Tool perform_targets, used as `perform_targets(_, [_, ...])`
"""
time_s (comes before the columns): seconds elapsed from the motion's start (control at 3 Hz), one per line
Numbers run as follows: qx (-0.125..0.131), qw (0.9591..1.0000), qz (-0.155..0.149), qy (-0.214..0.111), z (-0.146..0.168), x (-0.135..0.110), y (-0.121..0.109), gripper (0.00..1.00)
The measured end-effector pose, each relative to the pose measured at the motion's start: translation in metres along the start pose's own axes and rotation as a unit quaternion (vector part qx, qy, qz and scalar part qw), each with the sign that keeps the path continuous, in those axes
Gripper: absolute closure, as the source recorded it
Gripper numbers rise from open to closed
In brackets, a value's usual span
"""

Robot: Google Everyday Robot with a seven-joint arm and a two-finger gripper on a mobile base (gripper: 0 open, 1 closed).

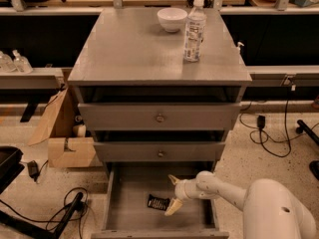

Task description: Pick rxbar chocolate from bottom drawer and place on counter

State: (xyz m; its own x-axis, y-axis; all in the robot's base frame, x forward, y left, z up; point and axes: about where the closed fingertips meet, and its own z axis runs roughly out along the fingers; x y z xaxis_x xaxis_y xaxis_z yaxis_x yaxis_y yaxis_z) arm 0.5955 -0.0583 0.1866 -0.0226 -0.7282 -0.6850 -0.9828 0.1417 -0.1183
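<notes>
The robot's gripper will next move to the rxbar chocolate's middle [157,202] and close there, across the black wrapper in the open bottom drawer.
The rxbar chocolate [157,202] lies flat on the floor of the open bottom drawer [130,209], a small black wrapper with pale print. My gripper [172,193] reaches into the drawer from the right, just right of the bar. Its two pale fingers are spread apart, one above the bar's right end and one beside it. Nothing is held. The counter [144,49] is the grey top of the cabinet above.
A white bowl [172,19] stands at the back of the counter and a water bottle [194,30] nearer the front, right of the middle. Two closed drawer fronts with knobs [160,117] sit above the open drawer. A cardboard box [65,136] and cables lie on the floor to the left.
</notes>
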Motion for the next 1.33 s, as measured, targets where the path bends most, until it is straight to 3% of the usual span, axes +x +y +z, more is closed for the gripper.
perform_targets(0.33, [-0.005,0.9999,0.007,0.007,0.028,0.012,0.007,0.00])
perform_targets(1.33, [-0.029,0.9990,0.018,0.027,0.082,0.017,0.033,0.00])
